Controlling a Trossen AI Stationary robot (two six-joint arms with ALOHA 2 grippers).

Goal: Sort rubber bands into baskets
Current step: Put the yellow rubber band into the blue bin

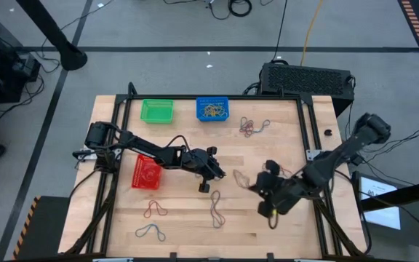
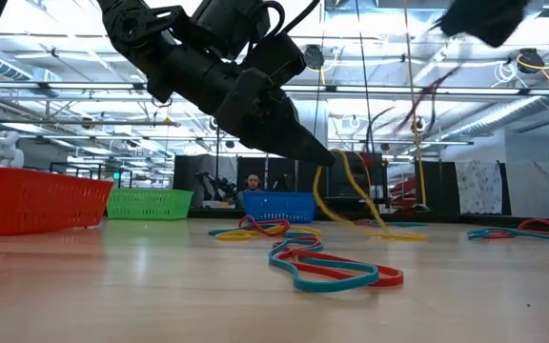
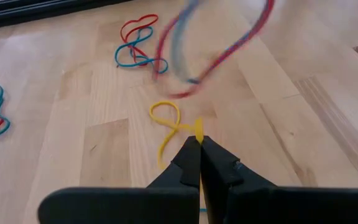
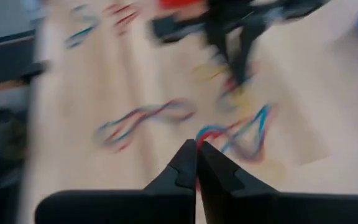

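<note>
Next, my left gripper lets go of the yellow rubber band onto the yellow rubber bands in the blue basket (image 1: 211, 112). That band is now held at mid-table.
My left gripper (image 1: 222, 175) is at mid-table, shut on a yellow rubber band (image 3: 166, 118); it also shows in the low view (image 2: 327, 157). My right gripper (image 1: 262, 182), just to its right, is shut on a red-and-blue band (image 4: 241, 134), which shows blurred in the air in the left wrist view (image 3: 229, 43). The green basket (image 1: 157, 110) and the blue basket (image 1: 212, 109) stand at the far edge. The red basket (image 1: 146, 173) stands at the left, under my left arm. The blue basket holds yellow bands. My left gripper pinches the yellow band at one end of its loop (image 3: 197, 129) between its two fingertips, slanting down from the table's left. The band hangs slack below the fingers (image 2: 346, 186), and its far loop lies on the table (image 3: 164, 112). My right gripper is shut on the red-and-blue band at its fingertips (image 4: 205, 134), coming from the table's right. Blur hides which part it has. The band trails beyond the fingers and looks lifted off the table (image 2: 425, 95).
Loose bands lie in small heaps on the wood: near the far right (image 1: 254, 127), near the front left (image 1: 156, 210) (image 1: 151, 232), and at front centre (image 1: 215, 207). More red and blue bands lie close by in the low view (image 2: 332, 272).
</note>
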